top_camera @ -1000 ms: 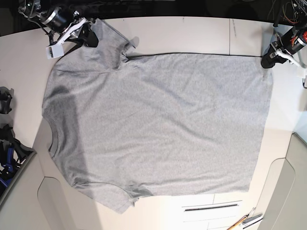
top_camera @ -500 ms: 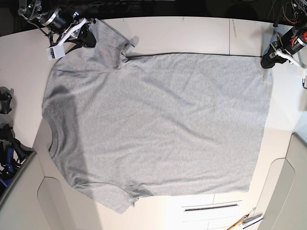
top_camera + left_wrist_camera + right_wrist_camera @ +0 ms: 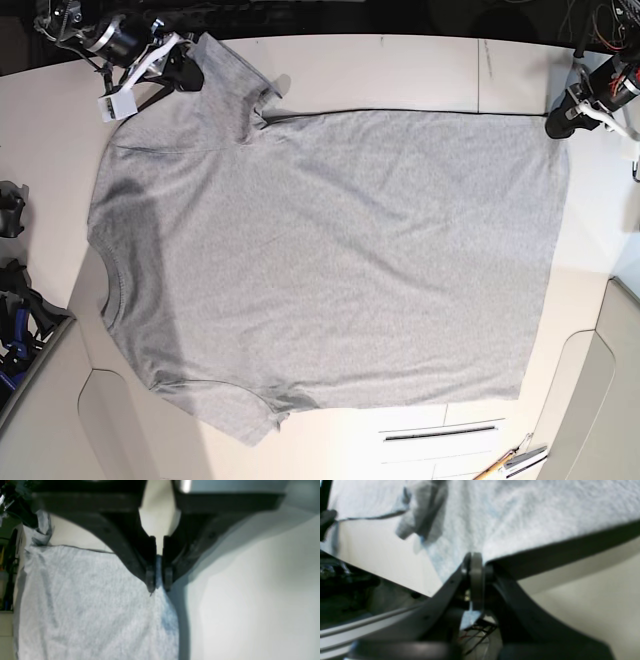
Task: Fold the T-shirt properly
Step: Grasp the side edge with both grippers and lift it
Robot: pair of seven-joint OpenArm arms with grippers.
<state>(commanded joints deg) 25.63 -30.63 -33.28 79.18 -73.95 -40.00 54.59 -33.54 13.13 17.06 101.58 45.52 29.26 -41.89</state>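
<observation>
Next, my right gripper puts the edge of the near sleeve down on the grey T-shirt's body (image 3: 158, 258) beside the neck.
The grey T-shirt (image 3: 330, 260) lies spread flat on the table, plain side up, neck at the left and hem at the right. My right gripper (image 3: 188, 62) is at the far left and is shut on the edge of the far sleeve. In the right wrist view its jaws (image 3: 475, 563) pinch the cloth (image 3: 532, 510). My left gripper (image 3: 557, 125) is at the far right, on the far hem corner. In the left wrist view its jaws (image 3: 158, 581) are closed on the edge of the shirt (image 3: 87, 605).
Black clamps and gear (image 3: 15, 290) sit at the table's left edge. A dark slot (image 3: 440, 432) and some pens (image 3: 510, 462) lie at the front right. Bare table (image 3: 400, 70) runs behind the shirt. Cables hang at both far corners.
My right gripper has moved a little toward the table's far edge, drawing the sleeve with it. My left gripper has barely moved.
</observation>
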